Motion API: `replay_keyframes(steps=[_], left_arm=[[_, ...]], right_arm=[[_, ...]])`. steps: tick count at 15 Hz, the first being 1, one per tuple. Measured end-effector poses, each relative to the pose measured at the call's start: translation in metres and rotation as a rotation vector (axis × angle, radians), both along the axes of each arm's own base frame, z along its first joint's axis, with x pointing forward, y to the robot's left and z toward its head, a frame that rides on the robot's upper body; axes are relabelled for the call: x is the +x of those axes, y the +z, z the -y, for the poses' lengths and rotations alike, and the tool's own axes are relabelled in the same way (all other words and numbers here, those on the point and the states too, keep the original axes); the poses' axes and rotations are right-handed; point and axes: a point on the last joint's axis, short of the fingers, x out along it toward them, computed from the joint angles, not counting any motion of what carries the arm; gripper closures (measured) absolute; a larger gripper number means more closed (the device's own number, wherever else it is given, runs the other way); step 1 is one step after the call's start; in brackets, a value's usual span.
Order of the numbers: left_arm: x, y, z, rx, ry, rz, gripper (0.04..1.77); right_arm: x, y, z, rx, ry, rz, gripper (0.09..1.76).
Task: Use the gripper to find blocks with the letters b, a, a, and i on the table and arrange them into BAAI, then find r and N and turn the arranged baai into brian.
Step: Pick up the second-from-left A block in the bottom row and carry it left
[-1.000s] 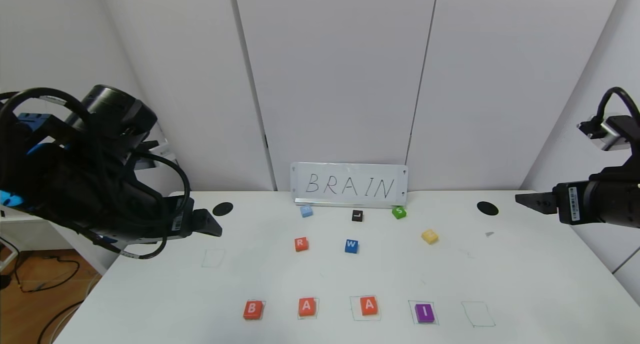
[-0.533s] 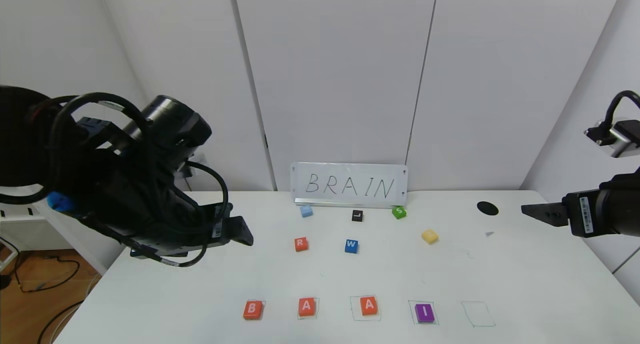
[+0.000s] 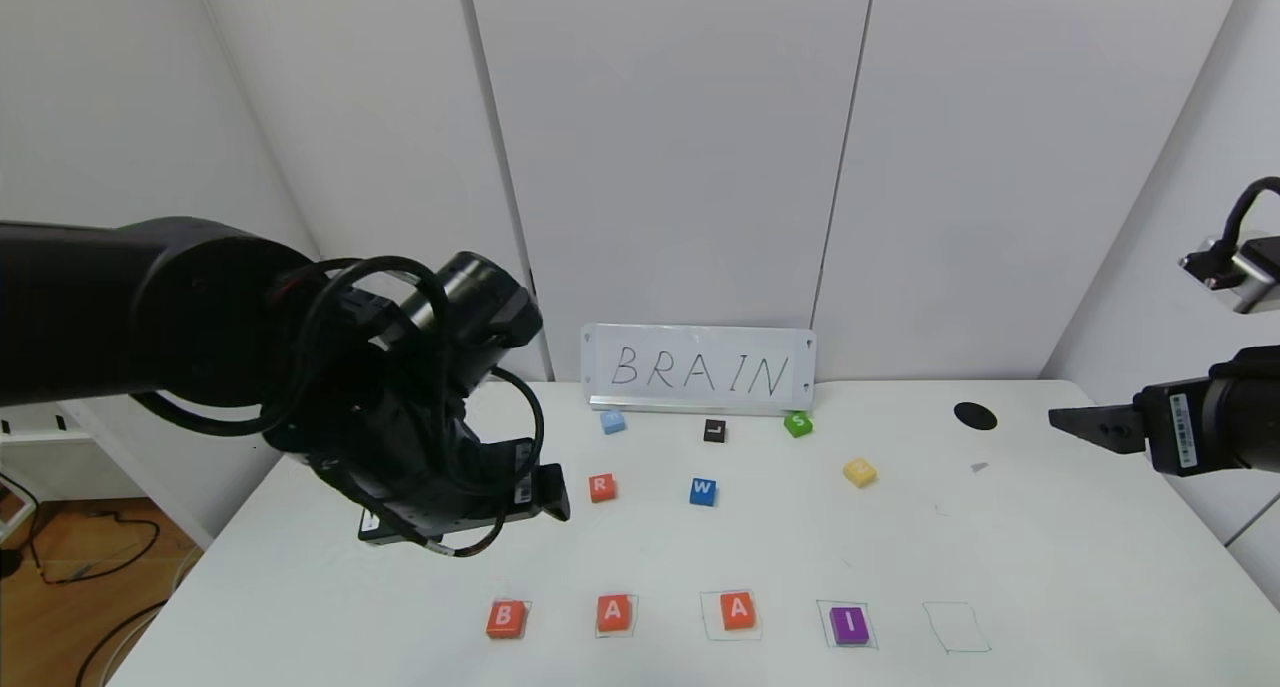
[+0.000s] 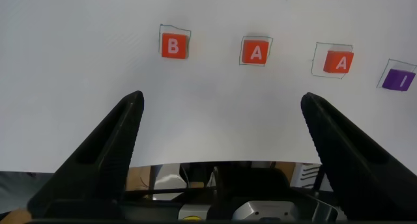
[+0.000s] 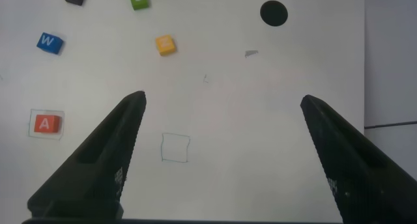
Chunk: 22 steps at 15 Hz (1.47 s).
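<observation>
My left gripper needs to close on the sides of the orange-red A block (image 3: 613, 614) (image 4: 255, 52) next to the B block, because R belongs in that square.
Orange-red blocks B (image 3: 505, 618), A (image 3: 614, 613), A (image 3: 738, 610) and a purple I (image 3: 850, 626) lie in a row at the front of the white table (image 3: 700, 557). They also show in the left wrist view, starting with B (image 4: 173, 45). The orange-red R (image 3: 601, 487) lies mid-table. The yellow N (image 3: 859, 472) lies further right and shows in the right wrist view (image 5: 165, 45). My left gripper (image 3: 550, 492) is open and empty above the table, just left of R. My right gripper (image 3: 1075, 422) is open and empty at the table's right edge.
A blue W (image 3: 703, 491), black L (image 3: 714, 430), green S (image 3: 797, 425) and a light blue block (image 3: 612, 422) lie before the BRAIN sign (image 3: 700, 369). An empty pen-drawn square (image 3: 957, 627) lies right of I. A black hole (image 3: 975, 416) is at the back right.
My left arm has swung right from the table's left edge to just beside R. My right arm has drawn back slightly to the right. No block has moved.
</observation>
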Motion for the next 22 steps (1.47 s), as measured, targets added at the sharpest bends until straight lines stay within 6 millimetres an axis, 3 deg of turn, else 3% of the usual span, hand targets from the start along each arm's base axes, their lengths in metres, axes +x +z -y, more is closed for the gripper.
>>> replay_keyframes(steps=[5, 12, 22], left_arm=[[0.014, -0.026, 0.028, 0.015, -0.017, -0.011, 0.09], [0.028, -0.078, 0.06, 0.038, -0.021, -0.025, 0.09], [0.031, -0.133, 0.084, 0.095, 0.034, -0.061, 0.09]], right_arm=[[0.0, 0.0, 0.0, -0.003, 0.005, 0.0, 0.14], [-0.001, 0.0, -0.002, -0.001, 0.016, 0.0, 0.14], [-0.002, -0.002, -0.003, -0.002, 0.024, -0.004, 0.14]])
